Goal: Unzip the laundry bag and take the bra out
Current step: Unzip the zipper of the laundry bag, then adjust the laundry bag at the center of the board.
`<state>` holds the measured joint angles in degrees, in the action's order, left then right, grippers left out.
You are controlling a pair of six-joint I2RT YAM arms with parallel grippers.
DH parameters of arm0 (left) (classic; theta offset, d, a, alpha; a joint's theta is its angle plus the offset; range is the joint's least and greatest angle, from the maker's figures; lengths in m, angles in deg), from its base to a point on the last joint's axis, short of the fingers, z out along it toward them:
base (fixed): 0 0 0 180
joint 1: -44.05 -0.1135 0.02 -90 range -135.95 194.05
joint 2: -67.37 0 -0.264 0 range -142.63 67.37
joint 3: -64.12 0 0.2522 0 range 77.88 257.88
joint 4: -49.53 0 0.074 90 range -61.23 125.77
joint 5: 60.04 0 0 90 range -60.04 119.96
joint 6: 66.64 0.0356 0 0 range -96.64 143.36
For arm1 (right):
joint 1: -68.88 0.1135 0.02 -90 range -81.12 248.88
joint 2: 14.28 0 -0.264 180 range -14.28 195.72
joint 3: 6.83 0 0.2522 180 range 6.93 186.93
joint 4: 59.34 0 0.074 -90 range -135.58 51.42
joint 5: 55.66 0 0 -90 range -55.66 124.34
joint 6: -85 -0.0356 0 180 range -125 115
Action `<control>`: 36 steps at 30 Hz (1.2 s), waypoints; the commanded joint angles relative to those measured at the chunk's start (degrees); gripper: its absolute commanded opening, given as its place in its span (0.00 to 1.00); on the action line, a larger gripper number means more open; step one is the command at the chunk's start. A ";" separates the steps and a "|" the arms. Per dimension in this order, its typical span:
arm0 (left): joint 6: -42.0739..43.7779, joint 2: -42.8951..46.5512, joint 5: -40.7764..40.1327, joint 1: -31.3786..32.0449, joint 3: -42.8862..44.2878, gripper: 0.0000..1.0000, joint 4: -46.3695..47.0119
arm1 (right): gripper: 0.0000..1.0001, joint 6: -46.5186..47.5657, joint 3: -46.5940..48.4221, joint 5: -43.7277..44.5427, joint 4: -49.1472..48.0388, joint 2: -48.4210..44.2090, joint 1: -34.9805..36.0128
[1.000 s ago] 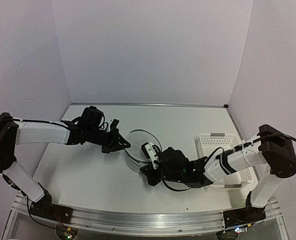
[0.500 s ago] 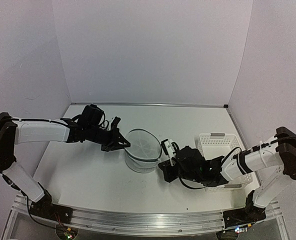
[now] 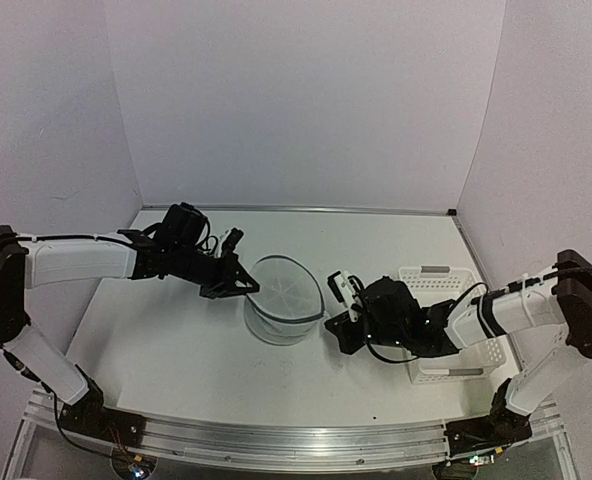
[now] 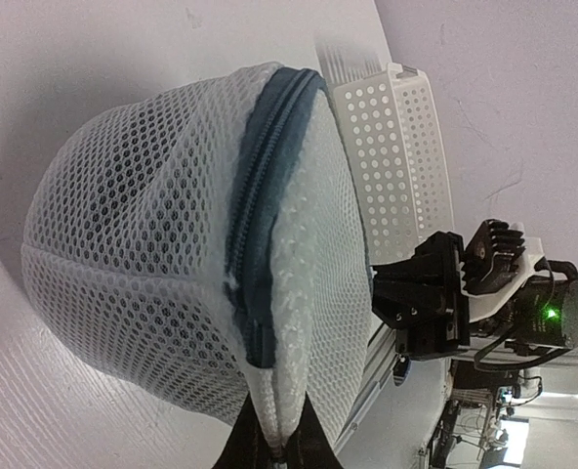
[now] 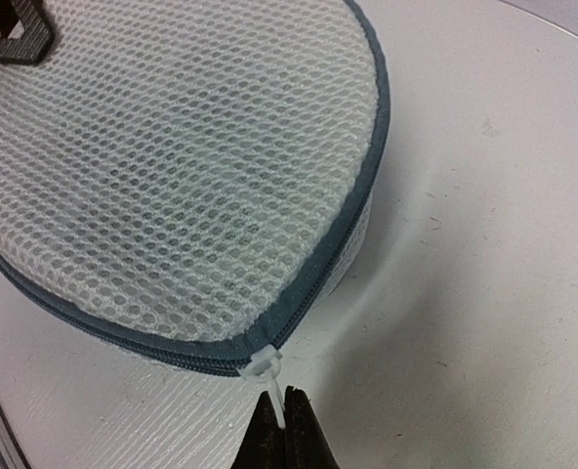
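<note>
My left gripper is pinching just the bag's mesh fold next to the grey-blue zipper. It should open and grab the zipper band itself (image 4: 258, 337) before my right gripper pulls.
The laundry bag (image 3: 284, 302) is a white mesh cylinder in the middle of the table, with a grey-blue zipper (image 5: 352, 210) round its lid. My left gripper (image 3: 244, 287) is shut on the mesh at the bag's left edge (image 4: 274, 415). My right gripper (image 3: 336, 322) is shut on the white zipper pull (image 5: 267, 369) at the bag's right side; the pull tab runs between the shut fingertips (image 5: 285, 422). A dark shape shows faintly through the mesh (image 4: 123, 210). The bra itself cannot be made out.
A white perforated plastic basket (image 3: 446, 300) stands to the right of the bag, partly under my right arm. It also shows in the left wrist view (image 4: 396, 166). White walls close the table at back and sides.
My right gripper has moved right round the bag's front to its right side, with the zipper pull. The lid has risen a little. My left gripper has stayed at the left edge.
</note>
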<state>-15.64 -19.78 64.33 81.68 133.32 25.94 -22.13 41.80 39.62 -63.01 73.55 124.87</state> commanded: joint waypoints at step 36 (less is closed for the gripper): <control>-1.21 11.27 -3.50 -7.76 -0.49 0.68 -6.74 | 0.00 -14.50 23.17 -2.90 -3.62 16.66 9.93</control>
<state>-11.86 -12.33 57.51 73.16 137.82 15.93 -34.96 61.78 37.41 -64.30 89.07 134.55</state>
